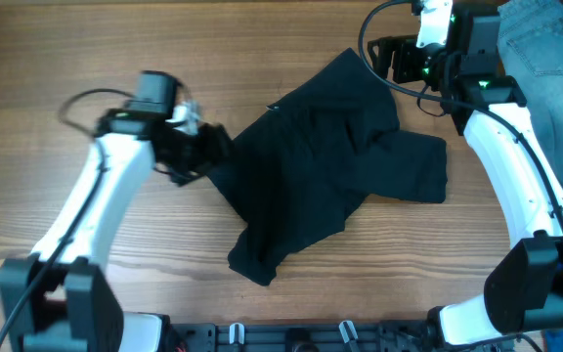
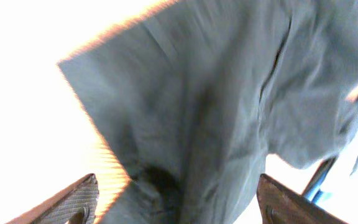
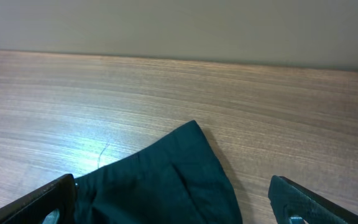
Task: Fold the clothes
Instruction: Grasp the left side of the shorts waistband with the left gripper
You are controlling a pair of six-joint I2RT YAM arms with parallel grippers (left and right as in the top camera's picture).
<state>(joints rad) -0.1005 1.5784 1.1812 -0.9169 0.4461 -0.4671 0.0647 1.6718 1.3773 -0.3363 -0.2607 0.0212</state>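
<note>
The black shorts are next for my right gripper to grab by their waistband's far corner (image 1: 354,55) (image 3: 196,127), so both grippers can stretch the waistband between them.
The black shorts (image 1: 321,166) lie crumpled across the middle of the wooden table, one leg pointing right, a bunched fold at the front. My left gripper (image 1: 208,152) is at the shorts' left edge; in the left wrist view its fingers are spread wide with the cloth (image 2: 216,112) between them, not pinched. My right gripper (image 1: 384,61) hovers at the shorts' far corner; in the right wrist view its fingers (image 3: 173,205) are open above that corner (image 3: 166,180).
Light blue denim jeans (image 1: 545,59) lie at the table's far right, beside the right arm. The bare wooden table (image 1: 86,59) extends to the left and the front. A pale wall rises behind the table in the right wrist view (image 3: 179,25).
</note>
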